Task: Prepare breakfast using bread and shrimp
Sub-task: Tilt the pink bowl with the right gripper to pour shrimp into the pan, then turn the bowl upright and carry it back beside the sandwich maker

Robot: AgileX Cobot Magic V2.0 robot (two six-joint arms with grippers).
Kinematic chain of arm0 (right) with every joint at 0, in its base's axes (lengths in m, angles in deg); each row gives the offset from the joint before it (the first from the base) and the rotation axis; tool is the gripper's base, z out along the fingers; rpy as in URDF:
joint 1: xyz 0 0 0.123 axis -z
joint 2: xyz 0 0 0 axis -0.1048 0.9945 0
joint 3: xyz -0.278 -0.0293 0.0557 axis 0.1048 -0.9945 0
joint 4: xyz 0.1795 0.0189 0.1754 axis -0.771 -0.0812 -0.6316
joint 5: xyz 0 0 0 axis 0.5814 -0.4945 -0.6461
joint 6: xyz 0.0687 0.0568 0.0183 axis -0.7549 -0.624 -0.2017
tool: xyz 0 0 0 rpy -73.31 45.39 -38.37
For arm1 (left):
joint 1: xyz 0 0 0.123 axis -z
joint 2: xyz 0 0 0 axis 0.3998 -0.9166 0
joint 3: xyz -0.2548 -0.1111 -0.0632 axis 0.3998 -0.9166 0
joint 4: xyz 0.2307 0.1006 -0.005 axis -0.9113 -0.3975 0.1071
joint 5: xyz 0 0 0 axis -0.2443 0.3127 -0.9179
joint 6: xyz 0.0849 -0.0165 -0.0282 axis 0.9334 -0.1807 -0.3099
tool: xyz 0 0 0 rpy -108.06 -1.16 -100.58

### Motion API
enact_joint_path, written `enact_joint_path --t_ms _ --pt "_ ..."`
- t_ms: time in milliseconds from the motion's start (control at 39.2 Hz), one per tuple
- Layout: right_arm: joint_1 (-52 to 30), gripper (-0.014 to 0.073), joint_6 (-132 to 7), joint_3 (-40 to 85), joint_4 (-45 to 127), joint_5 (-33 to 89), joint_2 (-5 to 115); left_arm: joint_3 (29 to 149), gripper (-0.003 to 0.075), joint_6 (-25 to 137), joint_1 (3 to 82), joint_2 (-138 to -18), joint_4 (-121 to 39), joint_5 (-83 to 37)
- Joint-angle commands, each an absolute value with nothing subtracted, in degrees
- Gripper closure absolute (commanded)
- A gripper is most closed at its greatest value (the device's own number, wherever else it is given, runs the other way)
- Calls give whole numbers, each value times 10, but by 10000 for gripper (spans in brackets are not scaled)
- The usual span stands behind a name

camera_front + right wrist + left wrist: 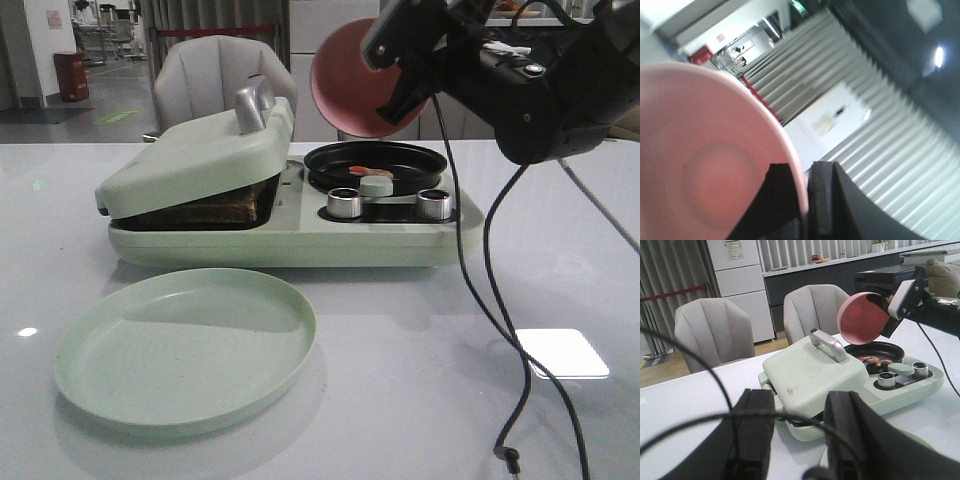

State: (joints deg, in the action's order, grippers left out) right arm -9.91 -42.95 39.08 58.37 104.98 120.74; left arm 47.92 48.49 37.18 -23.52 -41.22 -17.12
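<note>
The robot's right gripper needs to release the pink bowl on the white table [590,262] next to the pan end of the sandwich maker.
The bread [225,207] lies inside the pale green sandwich maker [280,240], under its nearly closed lid [190,160]; only a brown edge shows. Shrimp [370,172] lie in the black round pan [375,165] on the maker's right side, and they also show in the left wrist view [875,360]. My right gripper [395,70] is shut on the rim of a pink bowl [355,80], held tipped on its side above the pan. The bowl's inside [710,165] looks empty. My left gripper [797,440] is open and empty, near the maker's left front.
A pale green plate [185,345] lies on the white table in front of the maker. Two silver knobs [345,203] sit on the maker's front right. A black cable [500,320] hangs from the right arm to the table. Grey chairs [225,75] stand behind.
</note>
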Motion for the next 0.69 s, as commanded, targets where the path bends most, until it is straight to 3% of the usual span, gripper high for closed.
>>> enact_joint_path --t_ms 0,153,229,662 --pt "-95 475 -610 409 529 1093 1171 494 407 478 376 -241 -402 -210" --pt "-89 475 -879 409 516 978 1156 494 407 478 376 -241 -402 -210" --pt "-86 475 -950 409 518 904 1143 494 407 478 376 -241 -402 -210" --pt "-42 475 -961 409 518 412 974 494 407 478 376 -241 -402 -210"
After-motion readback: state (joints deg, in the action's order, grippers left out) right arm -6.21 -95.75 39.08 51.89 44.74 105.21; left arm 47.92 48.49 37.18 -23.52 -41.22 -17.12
